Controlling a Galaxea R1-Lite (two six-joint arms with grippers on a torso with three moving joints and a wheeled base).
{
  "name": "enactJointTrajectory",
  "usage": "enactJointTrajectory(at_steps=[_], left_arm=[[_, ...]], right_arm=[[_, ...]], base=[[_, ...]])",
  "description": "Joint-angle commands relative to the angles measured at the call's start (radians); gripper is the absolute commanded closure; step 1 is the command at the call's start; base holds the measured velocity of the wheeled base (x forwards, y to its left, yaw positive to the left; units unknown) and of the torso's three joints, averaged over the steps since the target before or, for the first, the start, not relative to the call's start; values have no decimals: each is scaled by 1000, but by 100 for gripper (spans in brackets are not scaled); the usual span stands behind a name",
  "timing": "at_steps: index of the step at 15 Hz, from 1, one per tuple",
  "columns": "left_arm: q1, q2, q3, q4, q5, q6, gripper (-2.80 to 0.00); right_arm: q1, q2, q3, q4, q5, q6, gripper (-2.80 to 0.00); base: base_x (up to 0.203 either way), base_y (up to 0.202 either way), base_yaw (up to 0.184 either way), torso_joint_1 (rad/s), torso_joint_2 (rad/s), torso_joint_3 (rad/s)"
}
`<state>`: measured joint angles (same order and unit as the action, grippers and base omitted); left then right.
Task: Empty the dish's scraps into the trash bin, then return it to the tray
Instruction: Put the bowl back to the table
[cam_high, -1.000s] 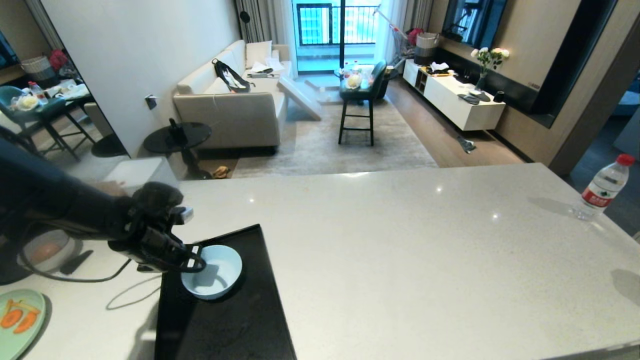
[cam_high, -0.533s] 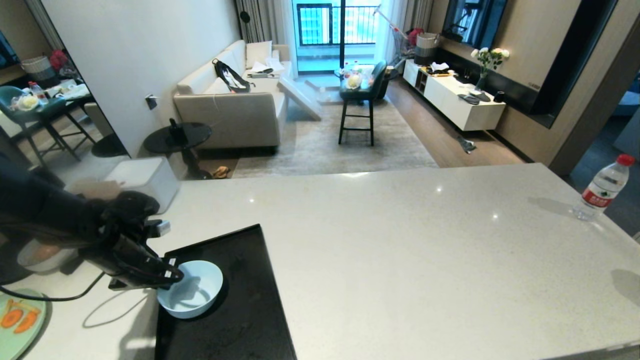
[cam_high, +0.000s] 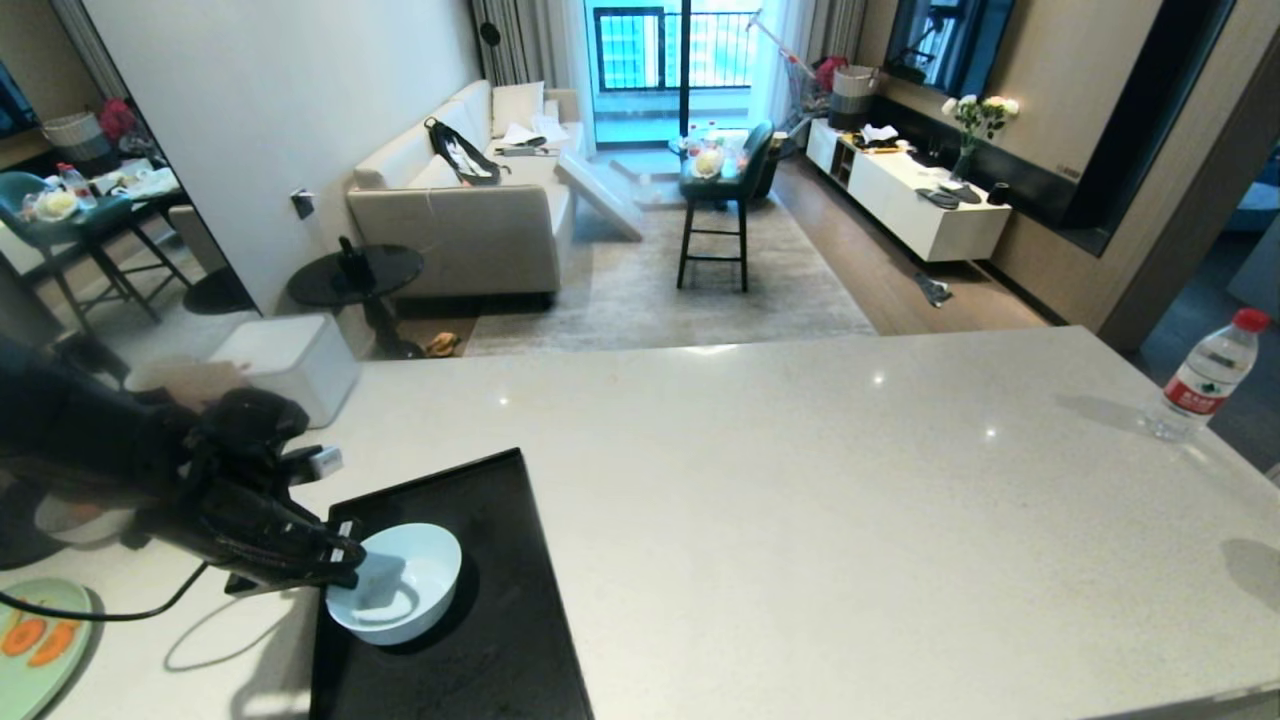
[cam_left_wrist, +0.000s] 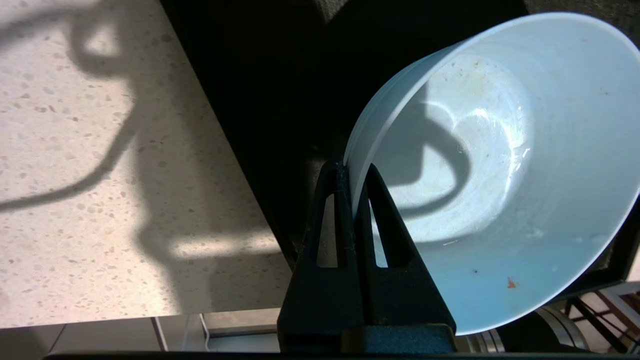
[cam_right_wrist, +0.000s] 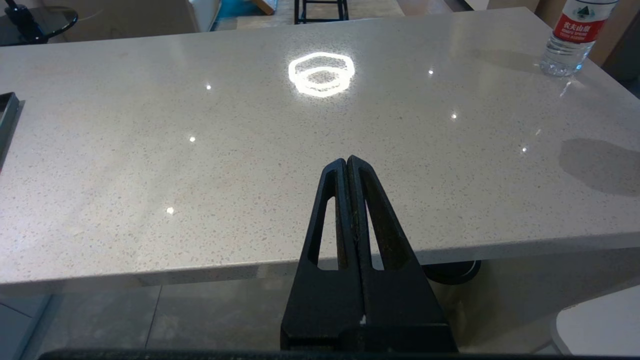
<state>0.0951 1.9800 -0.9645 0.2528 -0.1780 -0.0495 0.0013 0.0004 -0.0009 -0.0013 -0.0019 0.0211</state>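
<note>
The robot's left gripper should put the pale blue dish down on the black tray, midway (cam_high: 419, 576) between the tray's long side edges.
The pale blue dish (cam_high: 405, 585) is low over the near left part of the black tray (cam_high: 500, 500); I cannot tell whether it rests on it. My left gripper (cam_high: 345, 562) reaches in from the left and is shut on the dish's rim. In the left wrist view the two fingers pinch the thin rim at the gripper (cam_left_wrist: 356, 170), and the dish (cam_left_wrist: 500, 165) is white inside with only tiny specks, over the dark tray (cam_left_wrist: 270, 90). The scraps and the trash bin are out of view. My right gripper (cam_right_wrist: 347, 162) is shut on nothing, parked at the counter's near edge.
A pale green plate (cam_high: 20, 675) with orange slices lies at the counter's near left corner. A greyish-white bowl (cam_high: 65, 520) sits behind my left arm. A water bottle (cam_high: 1205, 375) stands at the far right. A white box (cam_high: 285, 360) stands on the counter's far left corner.
My left gripper has carried the dish nearer and leftward over the tray and slightly higher. The right arm has not moved.
</note>
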Motion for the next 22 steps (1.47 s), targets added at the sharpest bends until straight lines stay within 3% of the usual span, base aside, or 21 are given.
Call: enactJointTrajectory(at_steps=[1, 7, 14, 15, 22], left_arm=[[0, -9, 12, -4, -13, 0, 0], [-18, 68, 106, -293, -6, -1, 0], [-18, 94, 107, -328, -5, 0, 0], [-18, 93, 109, -328, -5, 0, -280], [-11, 9, 109, -360, -3, 0, -280]], right_arm=[[0, 0, -1, 0, -1, 0, 0], [0, 0, -1, 0, 0, 0, 0], [0, 0, -1, 0, 0, 0, 0], [0, 0, -1, 0, 0, 0, 0], [0, 0, 0, 0, 0, 0, 0]], base=[[0, 0, 0, 0, 0, 0], [0, 0, 0, 0, 0, 0], [0, 0, 0, 0, 0, 0], [0, 0, 0, 0, 0, 0], [0, 0, 0, 0, 0, 0]])
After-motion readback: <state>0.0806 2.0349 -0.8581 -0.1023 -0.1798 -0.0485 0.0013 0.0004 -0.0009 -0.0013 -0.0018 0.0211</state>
